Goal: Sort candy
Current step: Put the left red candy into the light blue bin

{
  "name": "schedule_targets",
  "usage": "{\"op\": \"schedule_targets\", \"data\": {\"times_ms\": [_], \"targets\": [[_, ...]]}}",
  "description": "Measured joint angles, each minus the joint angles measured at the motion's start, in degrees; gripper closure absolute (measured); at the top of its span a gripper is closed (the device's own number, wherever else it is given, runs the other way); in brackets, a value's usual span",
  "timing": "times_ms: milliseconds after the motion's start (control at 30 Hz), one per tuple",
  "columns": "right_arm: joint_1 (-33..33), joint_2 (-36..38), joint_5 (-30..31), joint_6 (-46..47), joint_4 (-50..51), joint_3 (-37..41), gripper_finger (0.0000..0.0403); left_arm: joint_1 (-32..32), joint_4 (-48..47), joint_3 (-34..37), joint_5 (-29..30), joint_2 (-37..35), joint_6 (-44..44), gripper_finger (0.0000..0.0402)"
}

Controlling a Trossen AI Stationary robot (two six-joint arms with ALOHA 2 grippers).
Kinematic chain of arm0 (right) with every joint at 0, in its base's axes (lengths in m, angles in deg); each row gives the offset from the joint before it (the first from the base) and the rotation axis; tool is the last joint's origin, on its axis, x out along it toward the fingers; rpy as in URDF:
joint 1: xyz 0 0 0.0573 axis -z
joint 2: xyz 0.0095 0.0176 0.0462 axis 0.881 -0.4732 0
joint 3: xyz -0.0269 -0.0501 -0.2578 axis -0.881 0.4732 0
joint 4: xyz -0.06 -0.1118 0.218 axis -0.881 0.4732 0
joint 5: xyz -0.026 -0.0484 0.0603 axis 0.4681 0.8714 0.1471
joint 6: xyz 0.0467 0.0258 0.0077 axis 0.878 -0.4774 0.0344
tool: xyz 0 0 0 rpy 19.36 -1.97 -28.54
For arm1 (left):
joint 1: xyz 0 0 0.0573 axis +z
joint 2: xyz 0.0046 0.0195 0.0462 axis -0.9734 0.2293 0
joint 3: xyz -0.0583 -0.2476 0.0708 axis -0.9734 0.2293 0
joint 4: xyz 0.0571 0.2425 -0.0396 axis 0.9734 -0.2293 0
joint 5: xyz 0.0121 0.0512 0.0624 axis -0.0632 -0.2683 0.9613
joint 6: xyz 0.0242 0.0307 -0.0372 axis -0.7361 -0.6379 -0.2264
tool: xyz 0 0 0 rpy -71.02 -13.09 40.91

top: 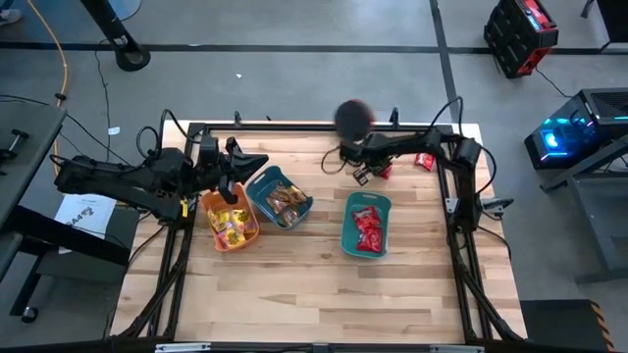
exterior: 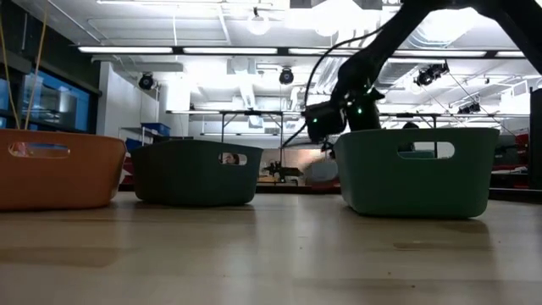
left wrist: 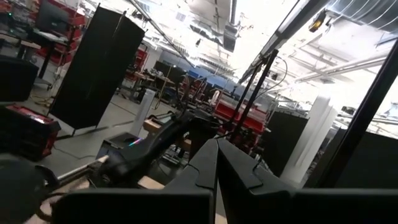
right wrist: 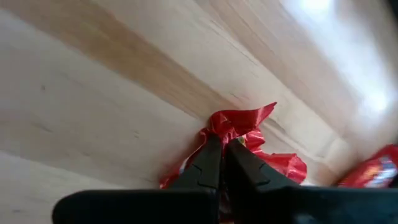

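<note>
My right gripper has the red candy. It will drop it inside the teal bin (top: 354,224), against the red ones that are lying there.
My right gripper (top: 361,175) is down at the far middle of the table, shut on a red candy (right wrist: 249,134). A second red candy (top: 424,160) lies on the wood to its right and also shows in the right wrist view (right wrist: 373,171). Yellow candies fill the orange bin (top: 231,221). Brown-orange ones lie in the blue-teal bin (top: 280,199), and red ones in the teal bin (top: 366,226). My left gripper (left wrist: 216,163) is shut and holds nothing. It hovers at the orange bin's far edge (top: 228,188), pointing out into the room. My right gripper pinches the red candy at its crinkled wrapper (right wrist: 239,127) between the two fingertips (right wrist: 208,158). It comes slanting down from above. The wrapper's crimped end (right wrist: 258,115) sticks out past the tips. Whether the candy rests on the wood or hangs just above it, I cannot tell.
The three bins stand in a row across the table's middle; in the low view the teal bin (exterior: 415,169) hides my right gripper's tips. Bare wood lies toward the near edge (top: 314,294). A dark round thing, blurred by motion, shows at the far edge.
</note>
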Motion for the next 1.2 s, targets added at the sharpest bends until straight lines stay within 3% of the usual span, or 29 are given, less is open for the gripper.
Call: {"op": "schedule_targets", "data": {"times_ms": [100,133,233,400,867,1200], "targets": [[-2.4,-1.49,7.94,0.07,0.22,0.27,0.0402,0.0,-0.6,0.02,-0.01,0.02,0.46,0.0401],[-2.46,-0.95,7.89,0.04,0.0,0.53,0.0402,0.01,-0.57,0.01,-0.02,0.02,0.42,0.0402],[-0.9,1.35,0.37,0.07,-0.19,0.59,0.0402,0.05,-0.53,0.02,-0.04,0.02,0.41,0.0402],[0.02,4.27,-5.16,0.23,0.49,1.02,0.0403,0.09,-0.42,0.02,-0.02,0.02,0.39,0.0402],[0.49,7.57,-6.49,1.19,-3.17,1.13,0.0403,0.09,-0.37,0.02,-0.02,0.02,0.4,0.0401],[-0.1,17.57,-5.77,0.69,-7.01,1.13,0.0403,0.78,-0.05,0.02,0.0,0.02,-0.16,0.0402]]}}
